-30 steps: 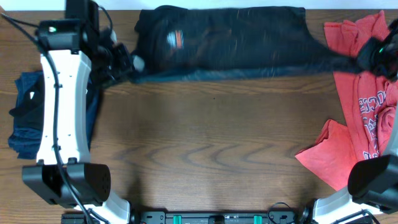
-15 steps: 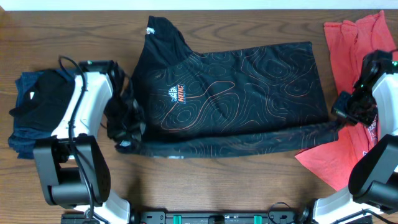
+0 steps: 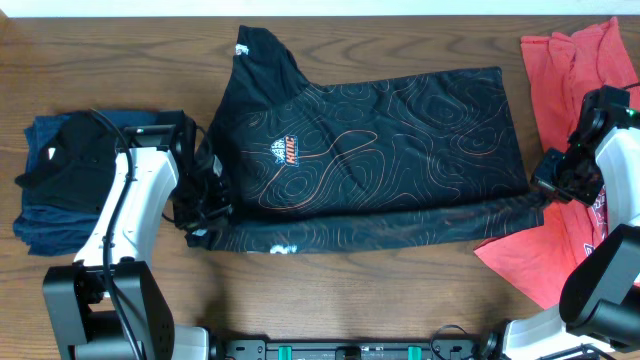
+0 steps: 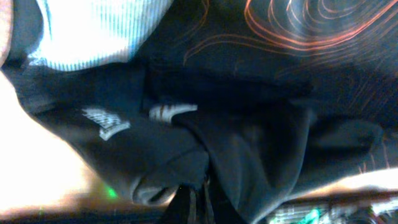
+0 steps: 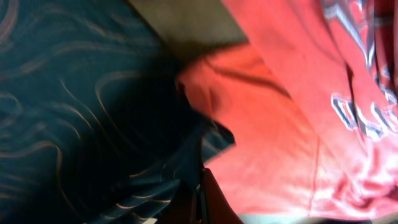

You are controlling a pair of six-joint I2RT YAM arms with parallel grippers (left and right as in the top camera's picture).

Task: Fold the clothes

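Next, I release the hem on the black sports shirt with my right gripper just inside its edge [image 3: 514, 158] by the coral-red T-shirts.
The clothes here are chiefly a black sports shirt [image 3: 400, 130] with thin contour lines and an orange and white logo, spread across the back half of the table. Its front edge lies as a long folded strip between my two grippers. My left gripper [image 3: 200, 222] is shut on the strip's left end. In the left wrist view, black cloth [image 4: 261, 143] bunches at the closed gripper [image 4: 196, 202]. My right gripper [image 3: 545, 188] is shut on the right end, and the right wrist view shows the lined hem [image 5: 74, 124] pinched in the gripper [image 5: 200, 196].
A stack of folded navy and black garments [image 3: 45, 190] lies at the left edge beside my left arm. Coral-red lettered T-shirts [image 3: 565, 65] lie heaped along the right edge, under and around my right arm, and also fill the right half of the right wrist view [image 5: 292, 124].
One second ago the shirt was held up, stretched between my two raised grippers. It now lies spread out, and both grippers have come toward the front while holding its edge.
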